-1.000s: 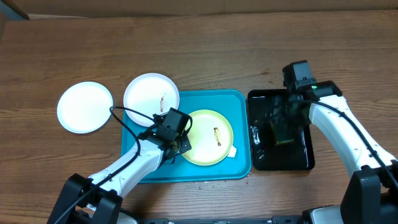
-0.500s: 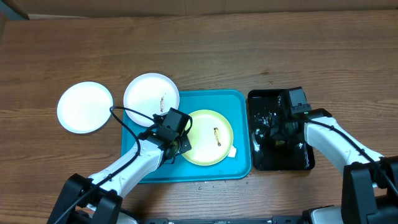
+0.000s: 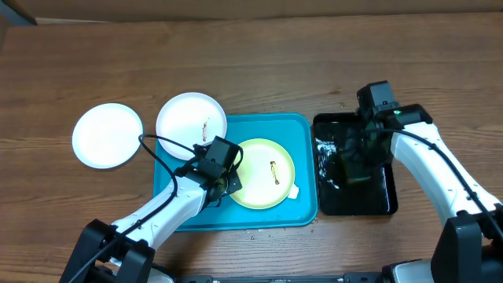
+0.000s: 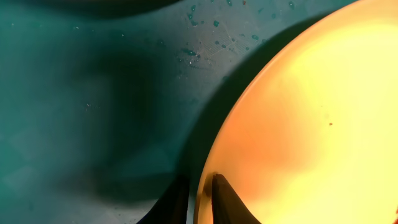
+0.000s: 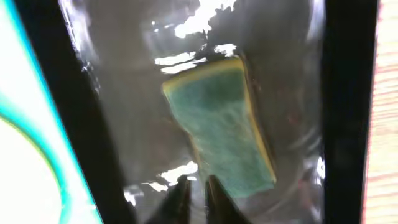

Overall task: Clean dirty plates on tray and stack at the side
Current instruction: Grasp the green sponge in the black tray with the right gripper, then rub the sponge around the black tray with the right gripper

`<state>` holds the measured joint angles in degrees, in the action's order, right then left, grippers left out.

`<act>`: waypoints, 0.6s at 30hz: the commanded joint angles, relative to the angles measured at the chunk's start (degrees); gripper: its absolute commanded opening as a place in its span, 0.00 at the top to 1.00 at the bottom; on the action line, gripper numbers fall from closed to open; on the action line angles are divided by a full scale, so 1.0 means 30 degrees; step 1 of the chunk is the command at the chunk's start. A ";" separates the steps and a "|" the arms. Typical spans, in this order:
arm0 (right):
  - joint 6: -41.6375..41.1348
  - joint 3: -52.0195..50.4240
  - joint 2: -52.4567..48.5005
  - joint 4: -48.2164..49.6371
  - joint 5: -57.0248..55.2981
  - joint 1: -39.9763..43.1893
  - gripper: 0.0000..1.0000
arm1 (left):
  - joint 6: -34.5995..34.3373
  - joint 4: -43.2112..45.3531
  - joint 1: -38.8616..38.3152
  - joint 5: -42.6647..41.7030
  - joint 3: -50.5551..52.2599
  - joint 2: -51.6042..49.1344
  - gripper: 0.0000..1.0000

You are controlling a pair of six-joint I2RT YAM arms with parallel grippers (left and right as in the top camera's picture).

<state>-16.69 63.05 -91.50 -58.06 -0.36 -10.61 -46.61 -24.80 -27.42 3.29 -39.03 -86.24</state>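
The green sponge lies in the black tray below my shut, empty right gripper; next I open it, reach lower, pinch the sponge's near end (image 5: 234, 176), then wipe.
A pale yellow-green plate (image 3: 263, 174) with a brown smear lies in the turquoise tray (image 3: 259, 128). My left gripper (image 3: 229, 182) is shut on its left rim; in the left wrist view the fingers (image 4: 227, 200) pinch the plate (image 4: 298, 124) edge. A white plate (image 3: 191, 118) with a brown smear rests over the tray's far left corner. Another white plate (image 3: 108, 135) lies on the table to the left. My right gripper (image 5: 198, 186) hangs shut and empty over the black tray.
The glossy black tray (image 3: 389, 200) right of the turquoise one holds water and a green sponge (image 5: 221, 127) with a yellow edge, lying just beyond my right fingertips. Bare wooden table surrounds both trays.
My right gripper has closed. Its arm dipped toward the front of the black tray and came back. The left arm and the plates have not moved.
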 commanded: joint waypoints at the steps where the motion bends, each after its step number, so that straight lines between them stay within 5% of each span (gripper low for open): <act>1: -0.0474 -0.1377 0.0029 0.0656 -0.0998 -0.0087 0.96 | -0.0117 -0.0073 -0.0087 0.0328 0.0138 -0.0219 0.84; 9: -0.1107 -0.5391 0.0015 0.5129 -0.0364 -0.0087 0.94 | -0.0109 -0.0080 -0.0087 0.0328 0.0138 -0.0219 0.83; 15: -0.1049 -0.4983 0.0036 0.5515 0.1960 -0.0073 0.55 | -0.0117 -0.0058 -0.0087 0.0321 0.0138 -0.0219 0.83; 18: -0.0794 -0.2572 0.0036 0.3242 0.1967 -0.0066 0.50 | -0.0102 -0.0087 -0.0087 0.0328 0.0138 -0.0219 0.83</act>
<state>-19.29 49.56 -91.46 -44.23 3.46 -10.66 -46.61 -24.80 -27.42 3.31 -39.03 -86.24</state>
